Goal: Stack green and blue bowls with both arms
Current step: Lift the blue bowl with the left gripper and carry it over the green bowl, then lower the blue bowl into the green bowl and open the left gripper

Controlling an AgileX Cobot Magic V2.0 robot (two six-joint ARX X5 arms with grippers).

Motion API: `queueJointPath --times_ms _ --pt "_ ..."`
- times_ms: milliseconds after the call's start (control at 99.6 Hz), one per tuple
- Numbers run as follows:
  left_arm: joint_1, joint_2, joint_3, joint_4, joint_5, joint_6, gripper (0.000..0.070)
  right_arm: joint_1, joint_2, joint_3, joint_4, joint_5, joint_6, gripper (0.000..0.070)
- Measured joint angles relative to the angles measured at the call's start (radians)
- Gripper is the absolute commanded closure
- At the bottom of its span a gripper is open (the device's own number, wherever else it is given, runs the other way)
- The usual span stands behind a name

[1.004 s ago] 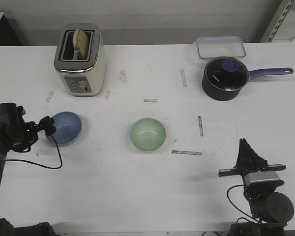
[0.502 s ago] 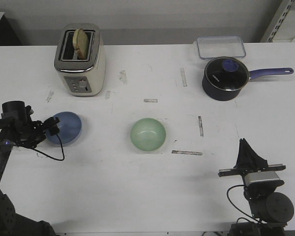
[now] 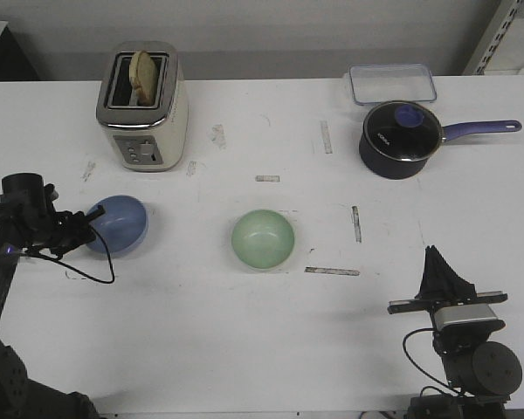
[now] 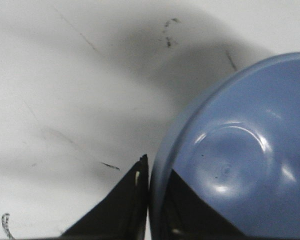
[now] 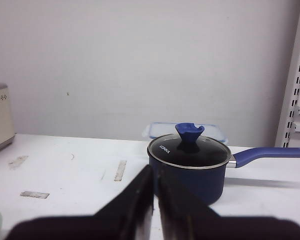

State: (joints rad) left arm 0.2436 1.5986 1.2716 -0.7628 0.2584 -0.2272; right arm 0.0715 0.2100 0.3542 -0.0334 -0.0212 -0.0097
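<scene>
Next, I release the pale blue bowl from my left gripper inside the pale green bowl [image 3: 264, 238] at the middle of the table.
The pale blue bowl [image 3: 119, 223] is at the left of the table, tilted with its near-left rim raised. My left gripper [image 3: 93, 215] is shut on that rim; in the left wrist view the rim runs between the two black fingers [image 4: 132, 200] and the bowl [image 4: 240, 165] fills the right part of the frame. The pale green bowl [image 3: 263, 239] sits upright at the table's middle, untouched. My right gripper [image 3: 440, 272] is shut and empty near the front right edge; its closed tips [image 5: 155, 200] point toward the saucepan.
A cream toaster [image 3: 143, 106] with a bread slice stands at the back left. A dark lidded saucepan [image 3: 401, 138] with a purple handle and a clear lidded container [image 3: 392, 83] are at the back right. Tape marks dot the table [image 3: 244, 340].
My left gripper has closed on the blue bowl's rim and lifted it, so the bowl now tilts. The right arm and the green bowl have not moved.
</scene>
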Motion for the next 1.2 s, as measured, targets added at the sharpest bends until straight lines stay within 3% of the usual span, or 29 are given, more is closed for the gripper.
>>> queueJointPath --times_ms 221,512,793,1195 --pt "-0.117 -0.001 0.160 -0.143 0.000 0.000 0.0699 0.000 0.000 0.000 0.000 0.000 0.000 0.0694" --pt "-0.400 0.009 0.216 -0.108 0.001 -0.094 0.0699 0.000 0.000 0.000 0.000 0.000 0.000 0.0694" --pt "-0.656 0.185 0.357 -0.093 0.001 -0.167 0.0699 0.000 0.000 0.000 0.000 0.000 0.000 0.0694" --pt "-0.799 0.287 0.423 -0.036 0.002 -0.180 0.0697 0.000 0.000 0.000 0.000 0.000 0.000 0.0694"
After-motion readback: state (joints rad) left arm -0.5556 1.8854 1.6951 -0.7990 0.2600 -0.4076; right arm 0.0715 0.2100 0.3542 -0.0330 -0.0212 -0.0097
